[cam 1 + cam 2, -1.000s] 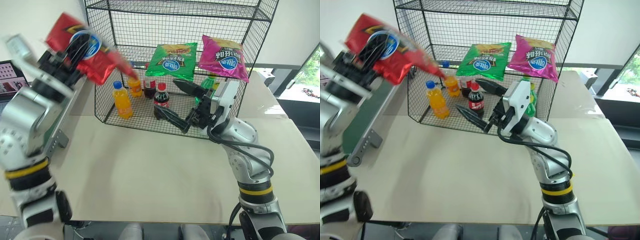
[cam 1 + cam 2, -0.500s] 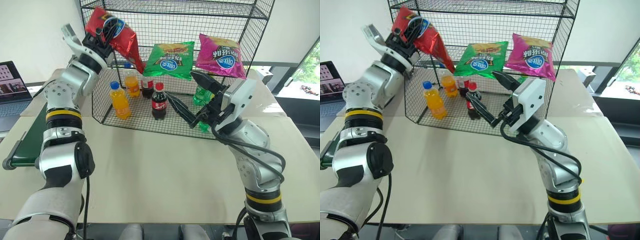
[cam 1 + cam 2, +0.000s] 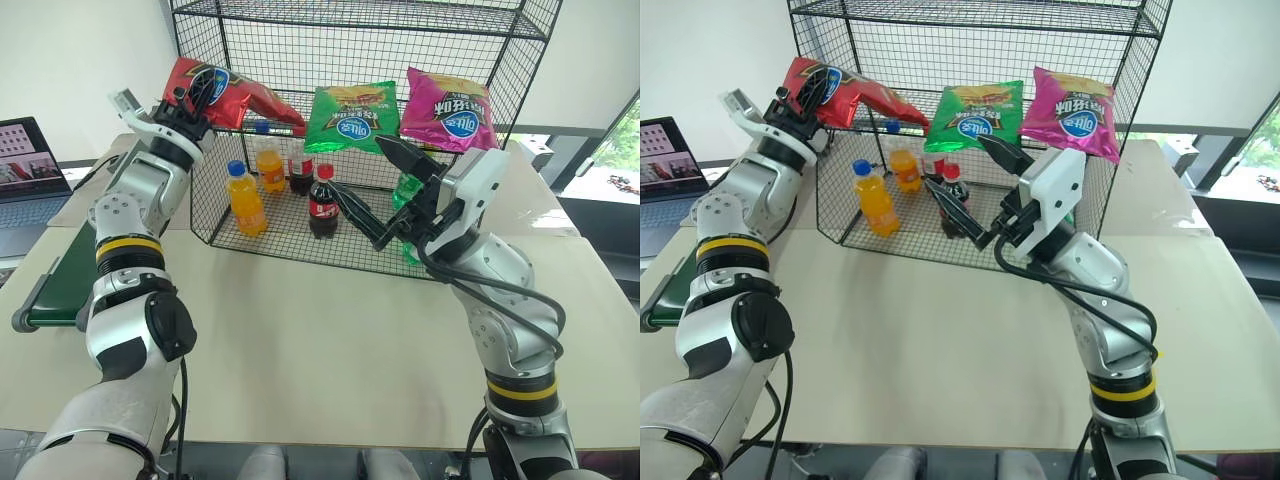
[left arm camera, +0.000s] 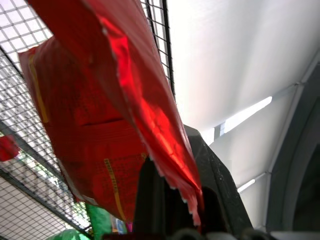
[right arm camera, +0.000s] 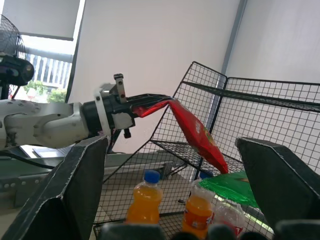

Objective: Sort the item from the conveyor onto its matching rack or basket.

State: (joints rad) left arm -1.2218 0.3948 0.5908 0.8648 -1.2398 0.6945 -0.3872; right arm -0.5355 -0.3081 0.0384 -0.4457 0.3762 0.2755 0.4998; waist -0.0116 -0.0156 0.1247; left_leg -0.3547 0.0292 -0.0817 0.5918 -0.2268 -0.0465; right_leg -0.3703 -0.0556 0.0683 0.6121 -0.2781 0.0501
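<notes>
Next, my left gripper releases the red snack bag on the middle level point(image 3: 251, 112) next to the green bag, above the orange soda bottles.
My left gripper point(image 3: 203, 97) is shut on the item, a shiny red snack bag point(image 3: 240, 94) with a blue oval logo. The bag hangs at the left end of the rack's point(image 3: 380, 30) middle tier, its far end drooping toward the wire. In the left wrist view the red bag point(image 4: 110, 125) is pinched between the black fingers point(image 4: 210, 175). On that tier lie a green bag point(image 3: 351, 117) and a magenta bag point(image 3: 445, 107). My right gripper point(image 3: 375, 190) is open, held in front of the rack's lower basket. The conveyor point(image 3: 62, 278) shows at the left edge.
In the bottom basket point(image 3: 260, 240) stand orange soda bottles point(image 3: 245, 200), cola bottles point(image 3: 321, 202) and a green bottle point(image 3: 405, 192). A laptop point(image 3: 30, 160) sits at far left. The beige table point(image 3: 300, 340) stretches in front of the rack.
My left arm has carried the red bag forward from beside the rack to the left end of the middle tier, lowering and levelling it. The right gripper stayed open in place.
</notes>
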